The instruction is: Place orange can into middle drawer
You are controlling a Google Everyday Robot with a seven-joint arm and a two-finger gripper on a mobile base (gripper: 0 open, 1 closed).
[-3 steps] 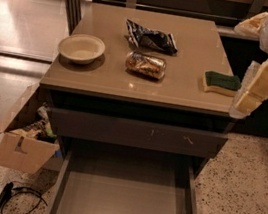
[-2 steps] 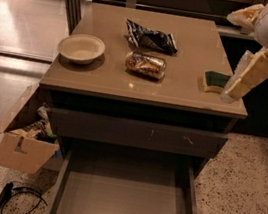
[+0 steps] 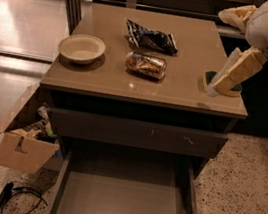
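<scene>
The orange can is next for my gripper, which should move to it and close on the can's end [image 3: 160, 68] that is nearest the green sponge.
The orange can [image 3: 146, 64] lies on its side in the middle of the tan table top [image 3: 195, 43], shiny gold with brown mottling. The middle drawer [image 3: 118, 205] is pulled out at the bottom of the view, with a bare flat grey floor. My gripper [image 3: 214, 89] hangs from the white arm at the upper right. It is above the right edge of the table top, to the right of the can and apart from it. It holds nothing that I can see. It covers part of a green sponge [image 3: 209, 79].
A dark blue-and-white snack bag [image 3: 150, 38] lies behind the can. A white bowl [image 3: 81, 48] sits at the table's left. A shut drawer front with white scuffs [image 3: 135, 132] is above the open drawer. A cardboard box [image 3: 21, 147] and cables [image 3: 13, 196] are on the floor at left.
My arm and gripper have moved left and back, from beside the table's right edge to over the sponge. The can, bag, bowl and drawer have not moved.
</scene>
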